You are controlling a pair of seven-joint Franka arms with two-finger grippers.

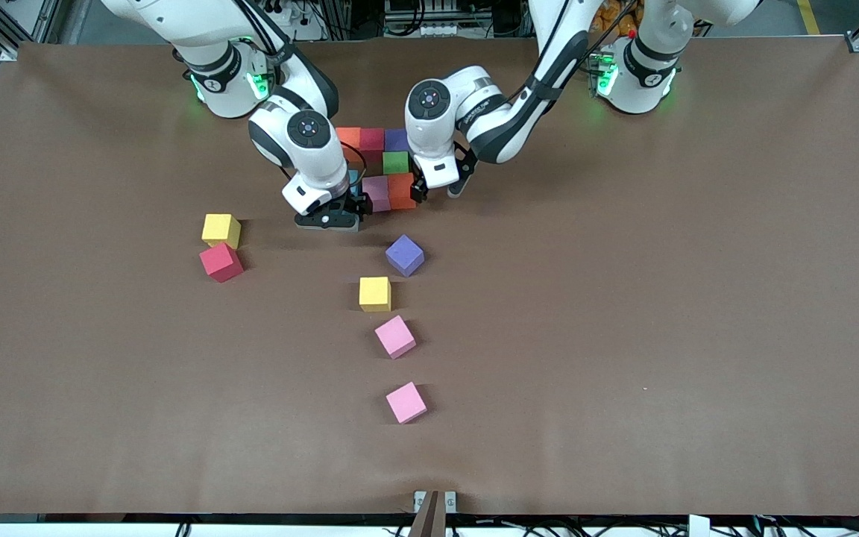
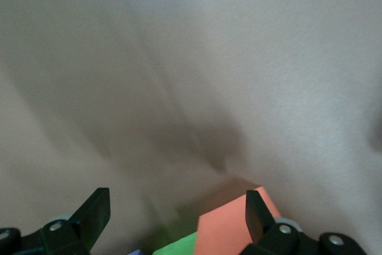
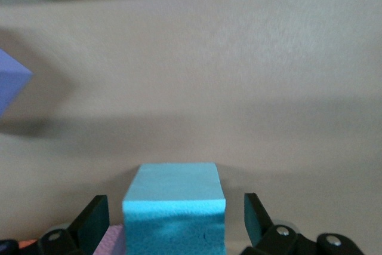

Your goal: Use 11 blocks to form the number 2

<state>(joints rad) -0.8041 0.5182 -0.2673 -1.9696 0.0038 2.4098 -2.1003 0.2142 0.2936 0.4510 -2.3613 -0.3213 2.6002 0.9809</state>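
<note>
The robot's right gripper will next go to the loose red block beside a yellow block and close on the red block's sides (image 1: 221,263).
Touching blocks sit between the arms: an orange (image 1: 349,138), a red (image 1: 372,139) and a purple (image 1: 397,139) in a row. A green block (image 1: 396,162) lies nearer the front camera. Nearer again lie a mauve (image 1: 376,192) and another orange (image 1: 401,191). My right gripper (image 1: 329,218) (image 3: 174,198) is open around a light blue block (image 3: 173,204) beside the mauve one (image 3: 113,240), with gaps on both sides. My left gripper (image 1: 438,190) (image 2: 176,192) is open and low beside the nearer orange block (image 2: 230,231), holding nothing.
Loose cubes lie nearer the front camera: a purple (image 1: 405,255), a yellow (image 1: 375,294) and two bright pink ones (image 1: 395,336) (image 1: 406,402). Toward the right arm's end sit a second yellow (image 1: 221,230) and a red (image 1: 221,262).
</note>
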